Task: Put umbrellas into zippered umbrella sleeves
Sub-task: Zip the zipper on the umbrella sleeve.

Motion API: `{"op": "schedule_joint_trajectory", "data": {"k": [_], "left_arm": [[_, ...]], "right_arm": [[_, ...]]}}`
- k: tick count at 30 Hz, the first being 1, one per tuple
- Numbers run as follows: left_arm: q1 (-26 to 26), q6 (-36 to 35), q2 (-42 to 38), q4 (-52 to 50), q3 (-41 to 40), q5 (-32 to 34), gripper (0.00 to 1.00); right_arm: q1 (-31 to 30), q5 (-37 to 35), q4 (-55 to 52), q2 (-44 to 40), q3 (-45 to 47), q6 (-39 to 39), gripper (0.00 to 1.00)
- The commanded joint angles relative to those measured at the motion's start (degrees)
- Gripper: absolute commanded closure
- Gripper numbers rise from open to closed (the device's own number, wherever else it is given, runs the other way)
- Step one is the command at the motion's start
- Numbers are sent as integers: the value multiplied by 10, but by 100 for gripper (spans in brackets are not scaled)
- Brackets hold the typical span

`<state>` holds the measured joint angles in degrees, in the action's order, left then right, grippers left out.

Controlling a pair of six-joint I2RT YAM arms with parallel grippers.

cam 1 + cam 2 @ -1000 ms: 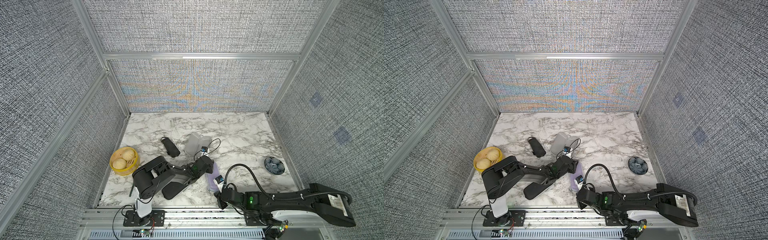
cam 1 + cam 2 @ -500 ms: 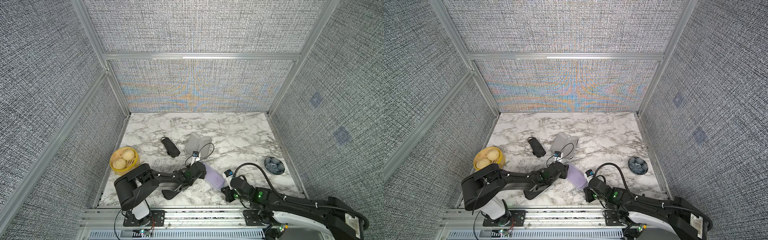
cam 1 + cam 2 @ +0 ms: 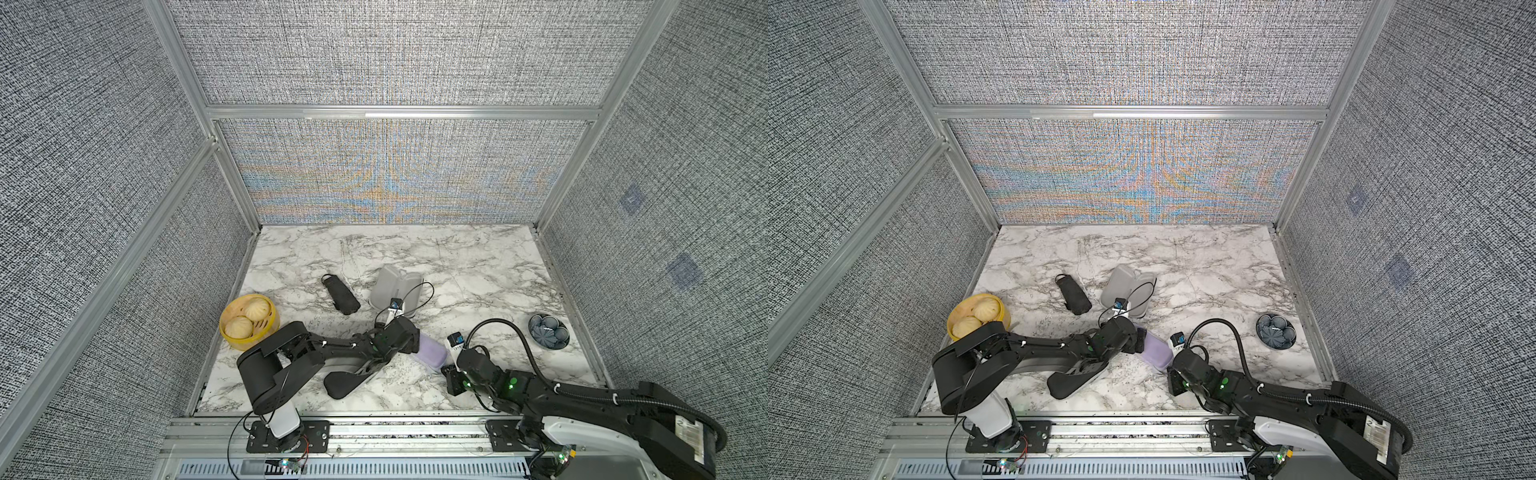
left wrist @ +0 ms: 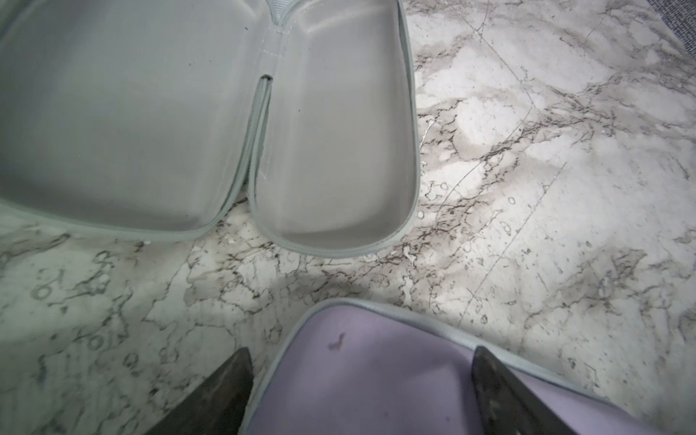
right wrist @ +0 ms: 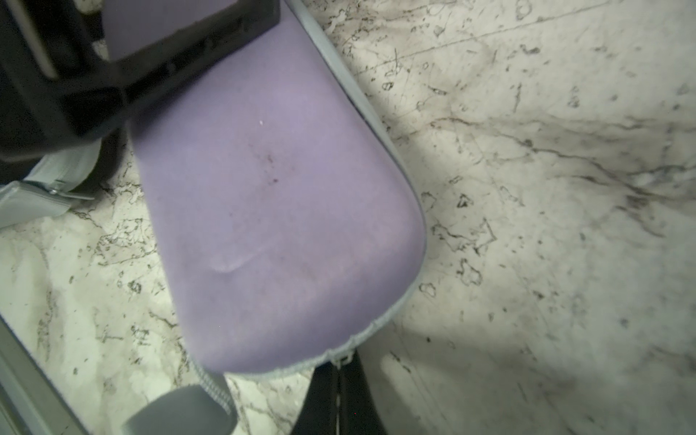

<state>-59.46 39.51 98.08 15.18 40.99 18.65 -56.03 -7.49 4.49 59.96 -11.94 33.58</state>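
The zipper pull sits midway along the lavender sleeve's near end, so the robot's left gripper needs to pinch the sleeve's far end's corner (image 4: 339, 319) while the right gripper pulls.
A closed lavender zippered sleeve (image 3: 432, 353) lies near the table's front, also in the other top view (image 3: 1156, 353). My left gripper (image 4: 361, 376) is open, its fingers (image 4: 222, 395) astride the sleeve's far end. My right gripper (image 5: 341, 399) is shut on the sleeve's zipper pull (image 5: 341, 359) at its near end. Behind it lies an open sleeve with grey lining (image 3: 397, 286), holding nothing in the left wrist view (image 4: 150, 113). A black umbrella (image 3: 340, 294) lies to its left. A black sleeve (image 3: 349, 376) lies partly under my left arm.
A yellow basket (image 3: 266, 334) of buns stands at the left edge. A dark blue bowl (image 3: 548, 330) sits at the right. Grey fabric walls close in three sides, and a metal rail (image 3: 374, 428) runs along the front.
My left gripper has opened over the lavender sleeve. The sleeve has swung from nearly lengthwise to slanting right. My right gripper moved back and slightly right, at the sleeve's near end.
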Motion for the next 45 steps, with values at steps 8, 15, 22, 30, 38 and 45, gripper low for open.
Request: {"op": "schedule_joint_trajectory", "data": {"k": [8,15,22,30,38,45], "left_arm": [[-2,-2,40,-21,-59,-96,13],[-6,13,61,-65,-48,-52,35],[-6,26,87,-100,-28,-31,60],[-9,23,93,-77,-25,-66,76],[-29,23,62,-73,-32,-77,78],[-59,25,1,-71,-52,-77,78]], "right_arm": [[-2,43,-24,-47,18,-16,100],[-41,35,-73,-113,7,-6,100],[-93,3,-65,-66,-12,31,100],[-135,-30,-20,2,-58,28,100],[-128,-58,-20,60,-104,18,100],[-79,-33,-36,18,-82,5,100]]}}
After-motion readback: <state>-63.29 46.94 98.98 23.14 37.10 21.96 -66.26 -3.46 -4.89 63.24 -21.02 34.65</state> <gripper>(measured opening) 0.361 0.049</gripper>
